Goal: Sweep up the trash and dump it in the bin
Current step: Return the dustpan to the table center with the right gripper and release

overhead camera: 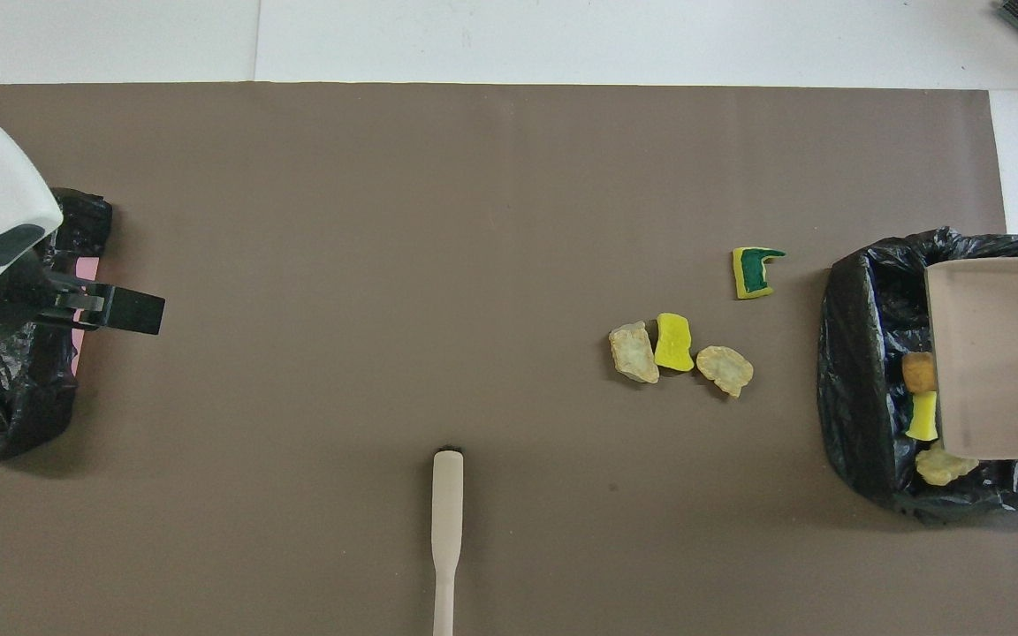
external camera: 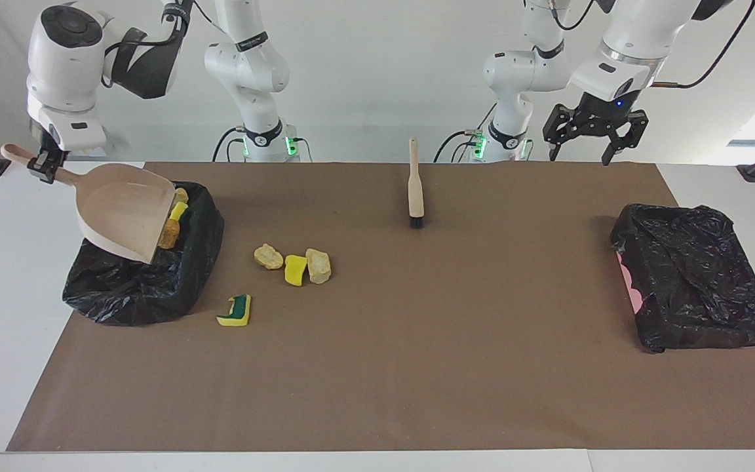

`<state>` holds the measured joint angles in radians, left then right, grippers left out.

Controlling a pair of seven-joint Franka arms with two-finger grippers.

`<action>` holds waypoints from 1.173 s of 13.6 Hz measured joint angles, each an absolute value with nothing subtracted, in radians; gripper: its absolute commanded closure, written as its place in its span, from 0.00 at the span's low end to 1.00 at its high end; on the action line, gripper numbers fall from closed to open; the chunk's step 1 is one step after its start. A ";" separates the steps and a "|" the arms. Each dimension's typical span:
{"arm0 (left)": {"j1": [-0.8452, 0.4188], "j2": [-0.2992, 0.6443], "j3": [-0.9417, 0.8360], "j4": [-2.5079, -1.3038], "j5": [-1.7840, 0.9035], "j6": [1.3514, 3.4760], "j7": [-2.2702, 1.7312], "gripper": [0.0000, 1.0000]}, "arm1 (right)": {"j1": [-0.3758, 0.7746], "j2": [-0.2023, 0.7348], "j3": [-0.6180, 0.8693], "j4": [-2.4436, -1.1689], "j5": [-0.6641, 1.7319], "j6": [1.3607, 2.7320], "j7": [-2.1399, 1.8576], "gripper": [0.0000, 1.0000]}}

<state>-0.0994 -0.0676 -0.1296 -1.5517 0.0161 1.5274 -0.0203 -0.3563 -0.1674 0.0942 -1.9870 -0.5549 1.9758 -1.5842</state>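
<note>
My right gripper has the beige dustpan. It will let go of it on the open brown mat (overhead camera: 485, 235) past the brush's black bristles.
My right gripper (external camera: 43, 164) is shut on the handle of the beige dustpan (external camera: 125, 219), which it holds tilted over the black-bagged bin (external camera: 135, 288) at the right arm's end. At the pan's lip, three trash bits lie in the bin: an orange lump (overhead camera: 919, 371), a yellow sponge chunk (overhead camera: 923, 415) and a tan lump (overhead camera: 942, 464). On the mat beside the bin lie two tan lumps (external camera: 268, 256) (external camera: 318, 265) with a yellow sponge chunk (external camera: 295, 269) between them, and a yellow-and-green sponge (external camera: 236, 311) farther from the robots. My left gripper (external camera: 580, 156) waits open, raised at the left arm's end.
The beige brush (external camera: 415, 190) lies on the brown mat (external camera: 417, 367) near the robots, midway along the table, its black bristles pointing away from them. A second black-bagged bin (external camera: 698, 282) with pink showing at one edge sits at the left arm's end.
</note>
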 measured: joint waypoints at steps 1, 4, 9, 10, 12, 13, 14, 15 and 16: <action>-0.100 -0.067 -0.121 -1.550 0.016 1.524 -0.020 0.00 | -0.345 -0.160 0.094 -1.981 -0.507 1.976 -1.578 1.00; -0.100 -0.066 -0.087 -1.549 0.016 1.518 0.006 0.00 | -0.283 -0.147 0.095 -1.974 -0.386 1.960 -1.505 1.00; -0.103 -0.066 -0.039 -1.549 -0.006 1.513 0.034 0.00 | -0.082 -0.095 0.099 -1.979 -0.250 1.908 -1.072 1.00; -0.104 -0.066 -0.025 -1.549 -0.014 1.512 0.045 0.00 | -0.045 -0.073 0.100 -1.980 -0.221 1.908 -0.980 1.00; -0.110 -0.066 -0.007 -1.549 -0.016 1.512 0.065 0.00 | 0.021 -0.021 0.100 -1.981 -0.155 1.911 -0.793 1.00; -0.111 -0.066 -0.004 -1.549 -0.016 1.511 0.067 0.00 | 0.052 0.010 0.100 -1.981 -0.128 1.933 -0.702 1.00; -0.111 -0.066 -0.003 -1.549 -0.016 1.509 0.067 0.00 | 0.082 0.039 0.100 -1.981 -0.114 1.969 -0.621 1.00; -0.111 -0.066 -0.002 -1.549 -0.016 1.505 0.067 0.00 | 0.111 0.066 0.100 -1.979 -0.102 1.998 -0.542 1.00; -0.112 -0.067 -0.002 -1.548 -0.016 1.502 0.067 0.00 | 0.140 0.090 0.100 -1.978 -0.085 2.020 -0.454 1.00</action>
<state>-0.1116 -0.0665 -0.0023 -1.5485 -0.0162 1.5023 0.0674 0.1396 0.0898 0.1000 -1.9777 -0.0854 2.0198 -0.4536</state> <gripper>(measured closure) 0.000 0.687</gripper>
